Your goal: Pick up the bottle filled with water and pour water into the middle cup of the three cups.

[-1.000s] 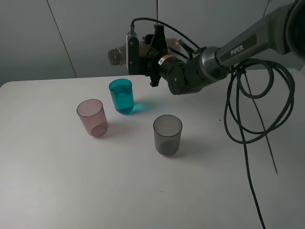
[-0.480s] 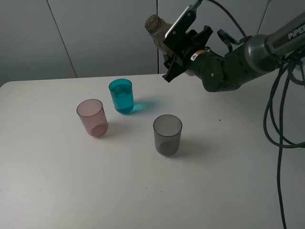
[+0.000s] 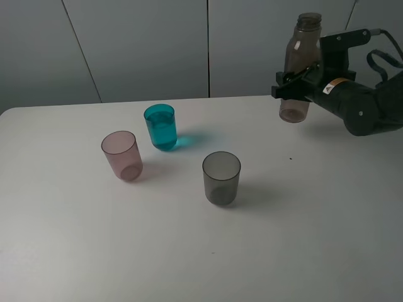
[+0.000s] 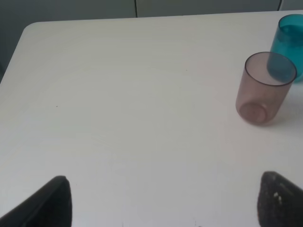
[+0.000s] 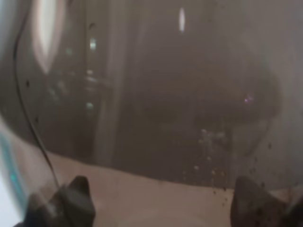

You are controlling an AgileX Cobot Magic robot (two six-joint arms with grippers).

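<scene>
My right gripper should set the bottle down on the white table [image 3: 301, 133] behind the small black speck.
The smoky brown-grey bottle [image 3: 301, 63] stands upright in the air over the table's back right, uncapped. My right gripper [image 3: 305, 87] is shut on its lower body. In the right wrist view the bottle [image 5: 156, 94] fills the frame between my fingertips [image 5: 78, 198]. The teal-blue middle cup [image 3: 161, 127] stands at the back centre-left with liquid in it. The pale pink cup [image 3: 121, 155] is to its front left and the smoky grey cup [image 3: 221, 177] to its front right. My left gripper [image 4: 165, 208] is open and empty, well away from the pink cup [image 4: 264, 90] and the teal cup [image 4: 286, 45].
The white table [image 3: 94, 239] spreads under everything, with its rounded back left corner [image 4: 33, 28] in the left wrist view. The right arm's black cable [image 3: 384, 60] loops at the far right. A grey panelled wall [image 3: 126, 44] stands behind the table.
My right arm has swung the bottle from lying tipped above the teal cup up and to the right, and it now stands upright. The cups have not moved.
</scene>
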